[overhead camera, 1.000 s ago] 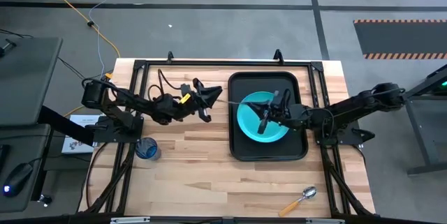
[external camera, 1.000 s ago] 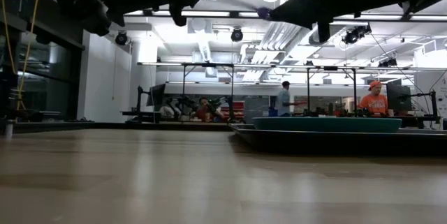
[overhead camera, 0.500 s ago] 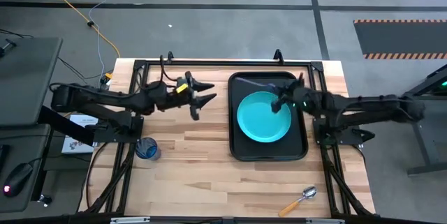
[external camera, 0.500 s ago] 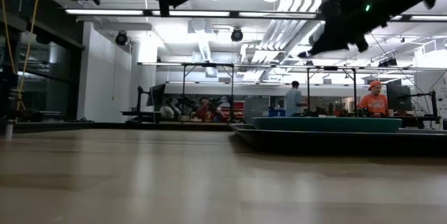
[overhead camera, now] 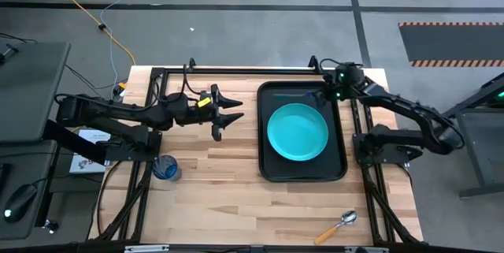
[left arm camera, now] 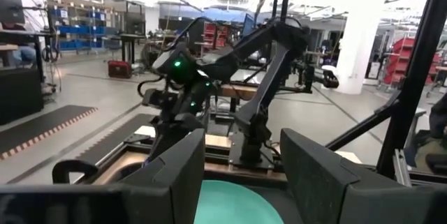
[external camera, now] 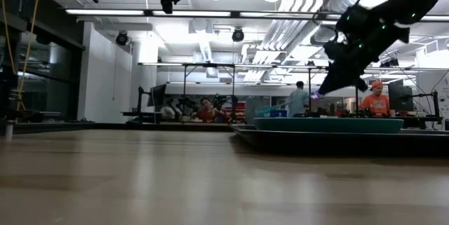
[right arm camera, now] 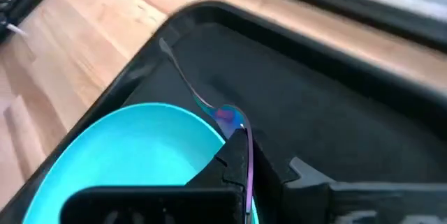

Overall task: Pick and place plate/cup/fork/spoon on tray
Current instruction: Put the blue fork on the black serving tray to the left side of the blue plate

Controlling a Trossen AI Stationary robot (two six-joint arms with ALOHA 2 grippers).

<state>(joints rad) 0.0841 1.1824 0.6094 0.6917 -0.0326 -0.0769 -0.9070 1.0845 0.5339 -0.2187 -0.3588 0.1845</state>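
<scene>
I will release the fork with my right gripper on the tray's bottom (overhead camera: 293, 92) (right arm camera: 260, 84) between the turquoise plate and the tray's far rim.
The black tray (overhead camera: 264, 170) lies right of the table's middle, and the turquoise plate (overhead camera: 297, 132) lies flat on its floor. My right gripper (overhead camera: 324, 94) hangs over the tray's far end, shut on a thin iridescent fork (right arm camera: 199, 98). My left gripper (overhead camera: 228, 111) hovers open above the bare wood left of the tray, with nothing between its fingers (left arm camera: 174, 175). The dark-blue cup (overhead camera: 165, 168) stands upright near the table's left edge. A spoon (overhead camera: 340, 224) with an orange handle lies near the front edge. My right gripper pinches one end of the fork (right arm camera: 241, 137) between its two shut fingers, which lie along it. The gripper slants down from the table's right side. The slim free end (right arm camera: 164, 44) reaches out ahead over the tray's floor; whether it touches the tray I cannot tell.
A black metal frame (overhead camera: 236, 72) runs along the table's far edge and sides. Bare wood lies between the cup and the tray and along the near side. People (external camera: 375, 99) and benches show in the room beyond.
My left gripper has opened, let go of the fork, and drawn back a little toward the table's left edge. My right gripper, still shut on the fork, has carried it from over the plate toward the tray's far end and tipped downward.
</scene>
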